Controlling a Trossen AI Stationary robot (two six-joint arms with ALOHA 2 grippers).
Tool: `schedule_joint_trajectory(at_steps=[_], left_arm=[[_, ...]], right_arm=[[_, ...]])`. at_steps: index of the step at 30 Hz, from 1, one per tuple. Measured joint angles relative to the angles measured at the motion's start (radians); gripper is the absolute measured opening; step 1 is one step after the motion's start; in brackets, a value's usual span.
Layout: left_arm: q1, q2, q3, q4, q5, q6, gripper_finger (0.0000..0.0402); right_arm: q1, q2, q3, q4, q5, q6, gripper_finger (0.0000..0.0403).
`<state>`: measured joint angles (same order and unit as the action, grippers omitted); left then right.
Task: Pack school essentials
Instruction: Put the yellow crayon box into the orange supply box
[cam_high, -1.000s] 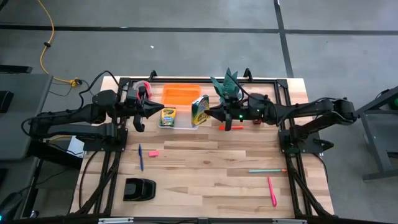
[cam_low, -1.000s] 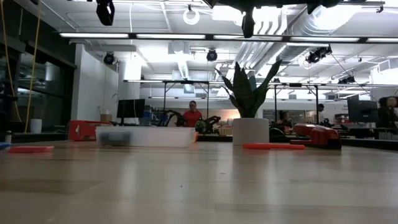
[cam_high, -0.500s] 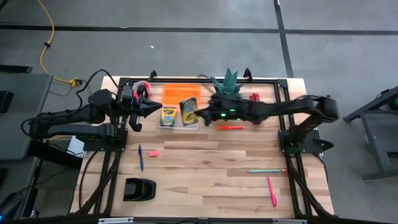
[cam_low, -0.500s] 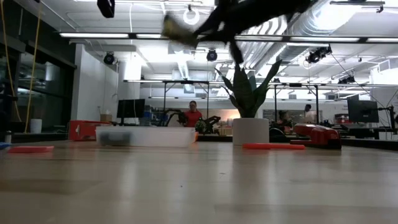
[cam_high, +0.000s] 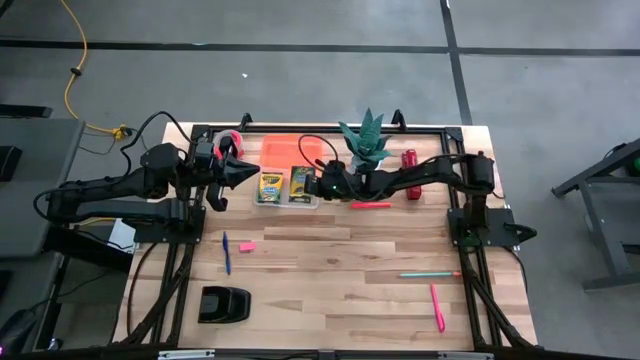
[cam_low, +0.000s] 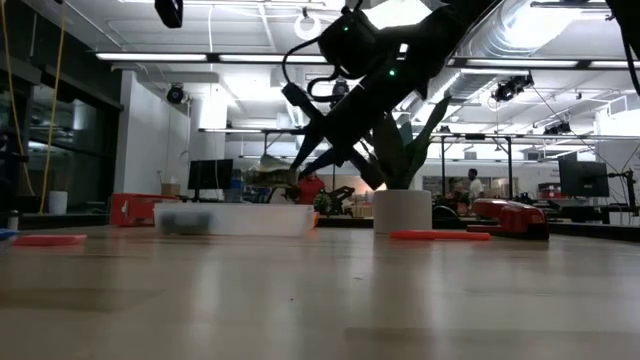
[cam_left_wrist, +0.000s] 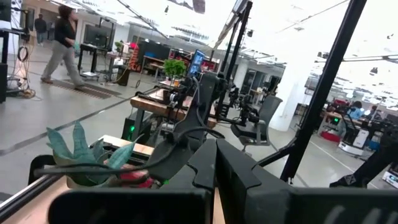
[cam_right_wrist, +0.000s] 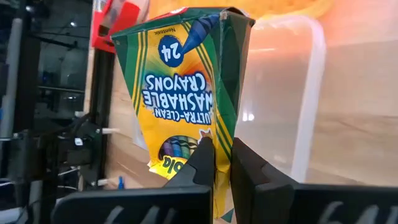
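Observation:
I will let go of the second crayon box with my right gripper in the clear bin (cam_high: 304, 190) (cam_right_wrist: 258, 102) next to the other crayon box.
One yellow-and-green crayon box (cam_high: 270, 186) lies in the clear bin (cam_high: 287, 203) at the table's far side. My right gripper (cam_high: 315, 184) reaches in from the right, shut on the second crayon box (cam_high: 301, 182) above that bin. My left gripper (cam_high: 250, 168) hovers shut just left of the bin and touches nothing. Flat on the table lie an orange-red marker (cam_high: 371, 204), a blue pen (cam_high: 226, 252), a pink eraser (cam_high: 247, 246), a teal pen (cam_high: 430, 274) and a pink pen (cam_high: 437, 307). My right gripper pinches the crayon box between its two fingers (cam_right_wrist: 202, 163) at the end nearest the wrist (cam_right_wrist: 217, 134). The fingers come slanting down from the table's right. The box (cam_low: 265, 175) is lifted clear, lying nearly level just above the bin's rim (cam_low: 235, 207).
An orange lid (cam_high: 292, 150) lies behind the bin. A potted plant (cam_high: 365, 140) and a red stapler (cam_high: 409, 160) stand by the right arm. The red tape dispenser (cam_high: 228, 140) sits behind my left gripper, and a black object (cam_high: 224, 303) is near the front left. People move in the room beyond.
My right gripper has carried the crayon box toward the table's left and down, from high beside the plant to just over the bin. The box has tipped from steeply tilted to nearly level. The arm has stretched out low across the far side.

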<state>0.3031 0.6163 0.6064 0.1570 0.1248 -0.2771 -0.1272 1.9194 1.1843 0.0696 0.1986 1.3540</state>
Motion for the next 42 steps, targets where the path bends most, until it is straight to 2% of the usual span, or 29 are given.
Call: schedule_joint_trajectory(at_steps=[11, 24, 32, 37, 42], left_arm=[[0.0, 0.0, 0.0, 0.002, -0.005, 0.0, 0.0], [0.0, 0.0, 0.0, 0.009, -0.066, 0.0, 0.0], [0.0, 0.0, 0.0, 0.028, -0.066, 0.0, 0.0], [0.0, 0.0, 0.0, 0.028, -0.066, 0.0, 0.0], [0.0, 0.0, 0.0, 0.028, -0.066, 0.0, 0.0]], right_arm=[[-0.017, 0.001, -0.001, -0.101, -0.008, 0.085, 0.0003], [-0.024, 0.065, -0.003, 0.018, -0.099, 0.101, 0.0005], [-0.038, 0.065, -0.003, -0.012, -0.13, 0.06, 0.0006], [-0.043, 0.065, -0.003, -0.022, -0.149, 0.06, 0.0034], [-0.043, 0.065, -0.003, -0.016, -0.149, 0.062, 0.0095]])
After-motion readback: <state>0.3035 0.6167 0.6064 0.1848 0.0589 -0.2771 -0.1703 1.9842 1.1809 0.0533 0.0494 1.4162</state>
